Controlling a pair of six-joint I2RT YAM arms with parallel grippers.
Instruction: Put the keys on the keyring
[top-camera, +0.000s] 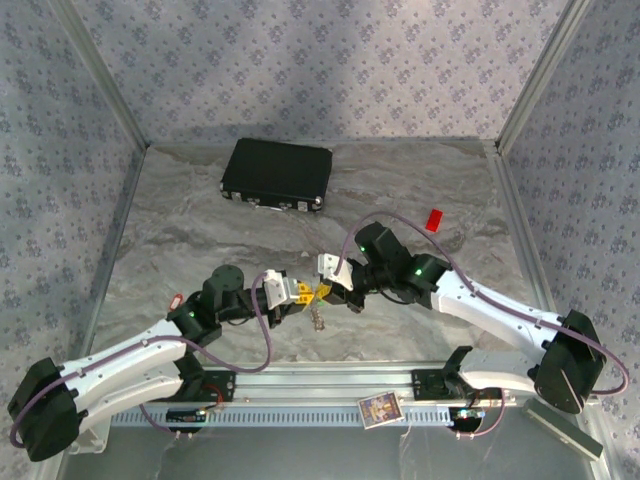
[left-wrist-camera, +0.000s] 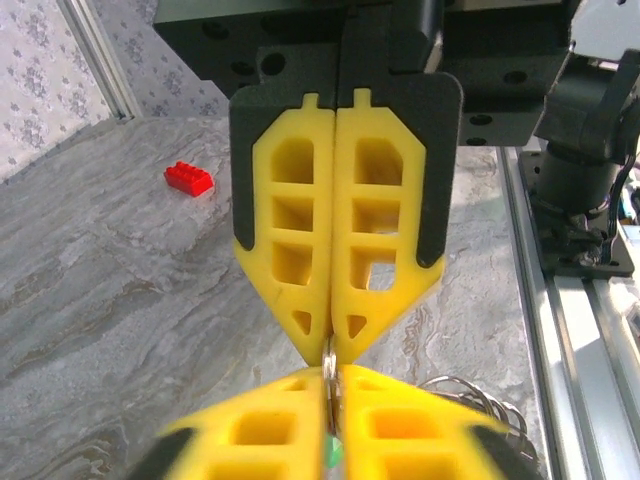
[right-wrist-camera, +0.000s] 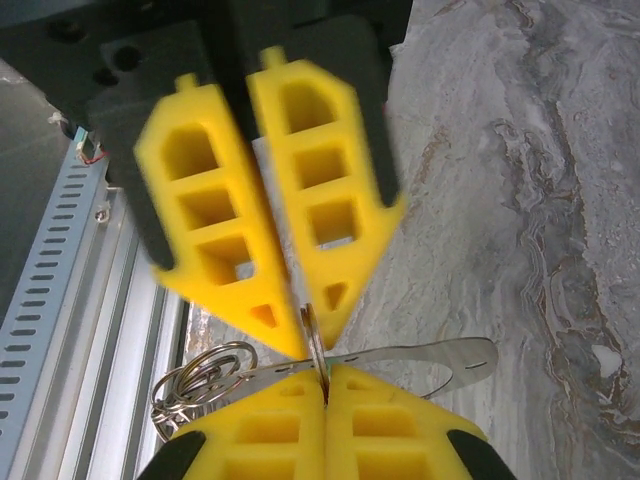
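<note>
The robot's right gripper holds the silver ring with the key hanging below, and the left gripper's fingers are open around it, so the left gripper needs to close on the ring before the robot's right gripper will open and take the key by its green head (left-wrist-camera: 333, 451).
My two grippers meet tip to tip above the table's front middle. The left gripper (top-camera: 303, 292) (left-wrist-camera: 330, 420) is slightly open around a thin silver ring seen edge-on, with the green head of a key (left-wrist-camera: 336, 455) just behind it between the fingers. My right gripper (top-camera: 328, 291) (right-wrist-camera: 324, 395) is shut on the keyring (right-wrist-camera: 400, 355), whose flat silver strip crosses its fingertips. A bunch of small silver rings (right-wrist-camera: 195, 385) (left-wrist-camera: 470, 395) hangs from the keyring (top-camera: 318, 318). A tiny red-and-white piece (top-camera: 177, 297) lies at the left, too small to identify.
A black case (top-camera: 277, 174) lies at the back. A red block (top-camera: 433, 219) (left-wrist-camera: 189, 179) sits to the right of the middle. The slotted metal rail (top-camera: 300, 410) with a small card (top-camera: 380, 410) runs along the near edge, close below both grippers.
</note>
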